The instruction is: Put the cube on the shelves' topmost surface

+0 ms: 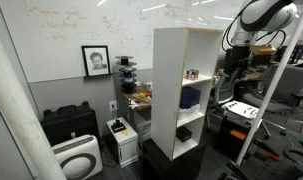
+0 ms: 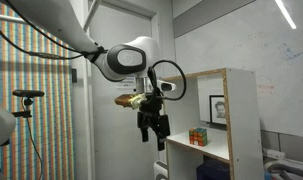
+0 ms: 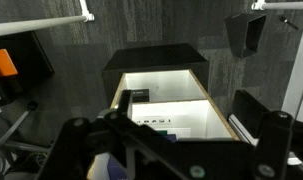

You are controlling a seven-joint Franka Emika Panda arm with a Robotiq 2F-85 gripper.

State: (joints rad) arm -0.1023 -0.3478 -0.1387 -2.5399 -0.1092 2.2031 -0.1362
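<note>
The cube in the upper compartment of the shelves, above the dark blue-purple object, should be gripped next by my gripper on the cube's opposite sides (image 1: 194,75).
The shelves (image 1: 169,90) are a tall white open-front unit on a black base; they also show in an exterior view (image 2: 243,120). The cube (image 2: 198,137) is small and sits inside an upper compartment; it shows as a reddish speck in an exterior view (image 1: 191,73). A dark blue-purple object (image 1: 191,97) fills the compartment below. My gripper (image 2: 154,135) hangs open and empty in front of the shelves' open side, about level with the cube and clear of it. In the wrist view my gripper (image 3: 166,128) looks down over the white shelf boards (image 3: 181,112); the cube is hidden there.
A black carrying case (image 1: 69,122), a white round appliance (image 1: 79,158) and a white box (image 1: 121,138) stand by the wall beside the shelves. A cluttered side table (image 1: 141,98) is behind. A camera is mounted by a striped curtain. An orange item (image 3: 3,62) lies on a black box.
</note>
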